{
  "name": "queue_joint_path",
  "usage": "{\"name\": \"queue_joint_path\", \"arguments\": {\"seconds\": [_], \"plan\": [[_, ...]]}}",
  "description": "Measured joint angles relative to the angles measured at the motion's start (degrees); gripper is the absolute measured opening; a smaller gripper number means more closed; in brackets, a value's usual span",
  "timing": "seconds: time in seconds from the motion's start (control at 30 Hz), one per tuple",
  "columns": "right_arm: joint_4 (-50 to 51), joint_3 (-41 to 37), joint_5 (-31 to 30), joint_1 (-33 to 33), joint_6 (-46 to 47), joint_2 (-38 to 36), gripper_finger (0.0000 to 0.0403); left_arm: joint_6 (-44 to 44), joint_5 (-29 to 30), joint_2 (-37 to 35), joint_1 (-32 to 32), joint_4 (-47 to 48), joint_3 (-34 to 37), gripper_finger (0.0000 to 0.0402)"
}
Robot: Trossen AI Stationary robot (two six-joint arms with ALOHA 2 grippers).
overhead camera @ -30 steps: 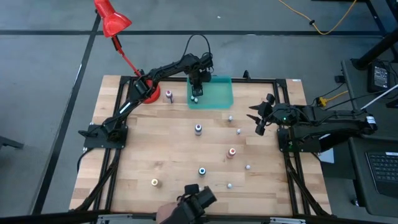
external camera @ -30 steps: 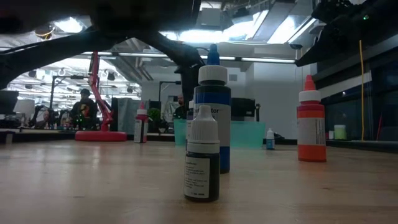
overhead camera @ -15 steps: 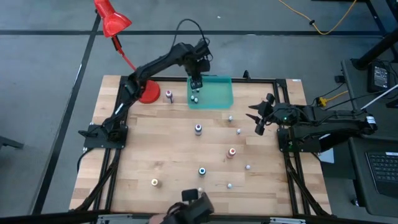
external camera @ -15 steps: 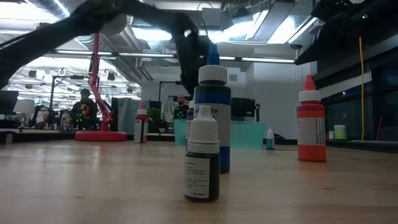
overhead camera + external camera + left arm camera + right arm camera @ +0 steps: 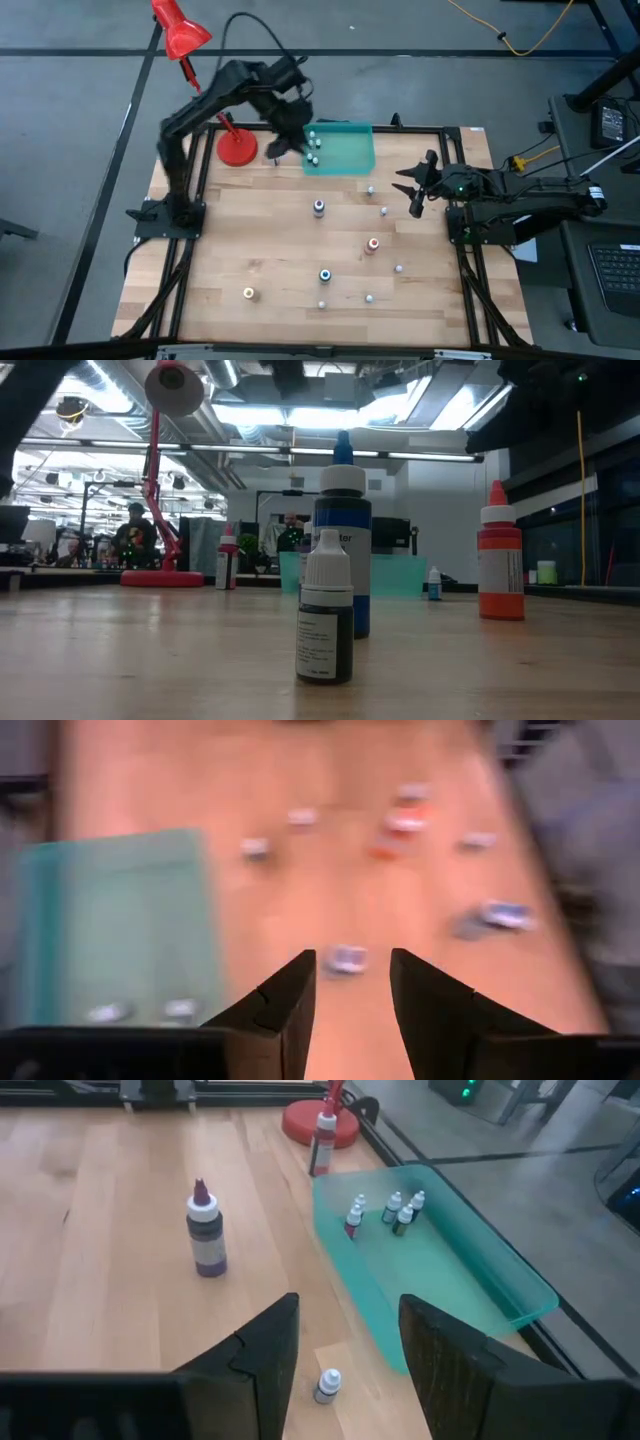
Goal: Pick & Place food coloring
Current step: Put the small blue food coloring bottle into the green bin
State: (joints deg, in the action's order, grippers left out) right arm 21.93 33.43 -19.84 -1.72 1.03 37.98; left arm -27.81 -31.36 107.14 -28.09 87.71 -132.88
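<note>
The tiny whitish bottle closest to the teal tray is next for my right gripper, which should go there and close on the bottle's cap [image 5: 370, 189] [image 5: 330, 1378].
The food coloring bottles stand upright and scattered on the wooden table: purple [image 5: 319, 207], red-orange [image 5: 373, 244], blue [image 5: 325, 274], yellow [image 5: 248, 293], and several tiny whitish ones such as [image 5: 384, 211]. Several more stand in the left end of the teal tray [image 5: 345, 150], seen as the tray bottles [image 5: 393, 1208]. A pink bottle [image 5: 322, 1142] stands beside the lamp base. My left gripper [image 5: 280, 145] hangs high in the air just left of the tray, open and empty [image 5: 352, 960]. My right gripper [image 5: 412, 190] waits open at the table's right side [image 5: 348, 1315].
A red desk lamp [image 5: 237, 148] stands at the table's far left, its head [image 5: 180, 28] beyond the edge. In the low view a small dark bottle [image 5: 325, 610] and the blue bottle [image 5: 342, 540] stand nearest the camera. Bare wood lies at the table's left.
My left gripper has risen from low over the tray's left end and swung toward the table's left, tipping up nearer level. A person's hand with a dark object at the near edge has gone out of view, leaving a small bottle showing there.
</note>
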Motion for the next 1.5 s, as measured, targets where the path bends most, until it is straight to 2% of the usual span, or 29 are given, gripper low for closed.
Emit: {"name": "queue_joint_path", "arguments": {"seconds": [0.07, 0.3, 0.43, 0.57, 0.8, 0.87, 0.97, 1.1, 1.2, 1.33, 1.5], "plan": [[0.0, 0.0, 0.0, 0.0, -0.6, 0.3, 0.0175, -0.2, -1.8, -3.1, 1.7, 2.5, 2.3, 0.0123], [0.0, 0.0, 0.0, 0.0, -1.4, 1.5, 0.0175, 2.2, -2.8, -16.2, 10.9, 2.1, 15.1, 0.0121], [-0.5, 0.0, 0.0, 0.0, -1.3, 2.4, 0.0175, 8.3, 3.2, -21.3, 16.1, -1.3, 22.2, 0.0116], [-1.7, 0.0, 1.2, 0.0, -1.3, 3.5, 0.0175, 13.2, 6.9, -25.5, 20.2, -4.0, 28.7, 0.0112], [-0.5, 2.7, 2.8, 0.0, 3.2, 7.5, 0.0175, 13.9, 12.5, -28.2, 24.7, -11.2, 37.9, 0.0109], [1.5, 4.8, 3.7, 0.0, 2.7, 9.5, 0.0175, 14.0, 13.9, -28.4, 24.6, -15.3, 40.4, 0.0108], [4.8, 7.6, 4.0, -0.2, 1.3, 12.6, 0.0175, 15.2, 13.0, -30.0, 22.6, -24.0, 43.9, 0.0104], [8.0, 8.5, 4.1, -2.3, 1.5, 16.1, 0.0175, 15.4, 9.5, -35.7, 18.0, -34.4, 48.2, 0.0096], [10.2, 8.5, 5.2, -5.0, 1.7, 18.5, 0.0175, 16.3, 9.0, -41.3, 13.8, -42.1, 51.1, 0.0090], [10.4, 8.5, 12.7, -10.1, 1.3, 21.1, 0.0175, 18.0, 9.8, -47.9, 9.6, -51.3, 54.8, 0.0085], [9.9, 8.5, 21.7, -16.8, 0.4, 24.9, 0.0191, 20.4, 10.9, -52.9, 8.5, -58.9, 59.7, 0.0082]]}}
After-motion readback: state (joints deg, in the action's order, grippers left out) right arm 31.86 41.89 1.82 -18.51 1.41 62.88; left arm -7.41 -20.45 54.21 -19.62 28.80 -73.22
